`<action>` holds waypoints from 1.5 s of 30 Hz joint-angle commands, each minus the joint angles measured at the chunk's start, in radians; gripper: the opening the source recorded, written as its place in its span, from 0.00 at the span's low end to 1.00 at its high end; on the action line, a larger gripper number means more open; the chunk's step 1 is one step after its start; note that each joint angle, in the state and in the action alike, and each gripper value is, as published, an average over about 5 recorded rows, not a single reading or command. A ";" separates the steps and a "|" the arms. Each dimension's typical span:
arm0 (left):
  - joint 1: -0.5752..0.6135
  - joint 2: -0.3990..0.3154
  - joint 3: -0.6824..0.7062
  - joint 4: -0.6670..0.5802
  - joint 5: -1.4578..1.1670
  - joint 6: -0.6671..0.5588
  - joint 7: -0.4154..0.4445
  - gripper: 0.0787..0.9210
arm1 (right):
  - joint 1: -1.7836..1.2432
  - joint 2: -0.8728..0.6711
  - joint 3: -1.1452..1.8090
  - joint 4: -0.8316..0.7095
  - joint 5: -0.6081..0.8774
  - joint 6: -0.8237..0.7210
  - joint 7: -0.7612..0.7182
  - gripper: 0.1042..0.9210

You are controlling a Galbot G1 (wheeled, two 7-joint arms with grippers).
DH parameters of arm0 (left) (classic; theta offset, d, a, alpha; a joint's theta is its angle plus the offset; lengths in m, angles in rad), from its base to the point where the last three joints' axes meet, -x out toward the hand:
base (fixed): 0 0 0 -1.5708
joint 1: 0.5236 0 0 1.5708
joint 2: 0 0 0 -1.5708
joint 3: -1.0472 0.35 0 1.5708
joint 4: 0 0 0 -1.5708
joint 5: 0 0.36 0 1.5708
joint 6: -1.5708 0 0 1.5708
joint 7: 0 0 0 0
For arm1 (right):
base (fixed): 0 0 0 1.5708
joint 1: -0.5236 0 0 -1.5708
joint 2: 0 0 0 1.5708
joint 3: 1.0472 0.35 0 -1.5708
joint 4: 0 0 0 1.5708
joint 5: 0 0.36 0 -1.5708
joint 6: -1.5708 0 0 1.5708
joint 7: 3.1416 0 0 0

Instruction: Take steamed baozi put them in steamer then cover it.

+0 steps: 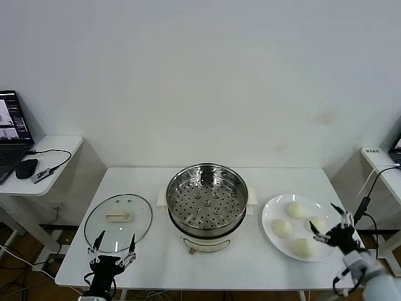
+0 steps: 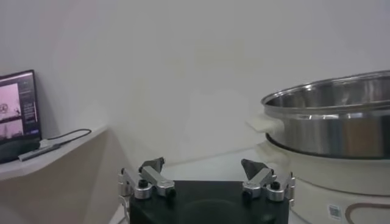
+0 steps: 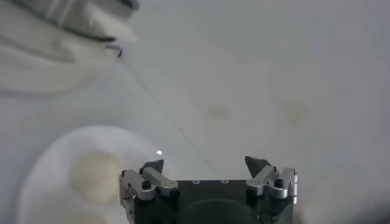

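The rearmost baozi [image 1: 296, 210] on the white plate, the baozi nearest the wall, is next, and I will close my right gripper around its sides.
Four cream-white baozi [image 1: 295, 209] lie on a white plate [image 1: 270, 213] at the table's right. The steel steamer [image 1: 207, 197] with its perforated tray stands in the middle on a cream base. The glass lid [image 1: 118, 217] lies flat to its left. My right gripper [image 1: 331, 226] is open and empty, just above the plate's right edge, beside the baozi. My left gripper [image 1: 113, 248] is open and empty at the table's front left, near the lid's front edge. The left wrist view shows the steamer [image 2: 332, 122]; the right wrist view shows one baozi [image 3: 94, 173] on the plate [image 3: 49, 158].
A side desk at the left holds a laptop [image 1: 12, 135], a mouse [image 1: 26, 168] and cables. Another small desk with a cable [image 1: 376, 182] stands at the right. A white wall lies behind the table.
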 commanded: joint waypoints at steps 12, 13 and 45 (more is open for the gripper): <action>-0.007 -0.003 -0.023 -0.009 0.008 0.008 0.003 0.88 | 1.017 -0.457 -0.960 -0.483 0.001 0.003 -0.722 0.88; -0.008 -0.001 -0.025 -0.010 0.007 0.008 0.004 0.88 | 1.044 -0.452 -1.006 -0.495 0.004 0.006 -0.736 0.88; -0.035 0.001 -0.060 0.006 0.001 0.008 0.013 0.88 | 1.391 -0.047 -1.343 -0.948 -0.009 -0.014 -0.720 0.88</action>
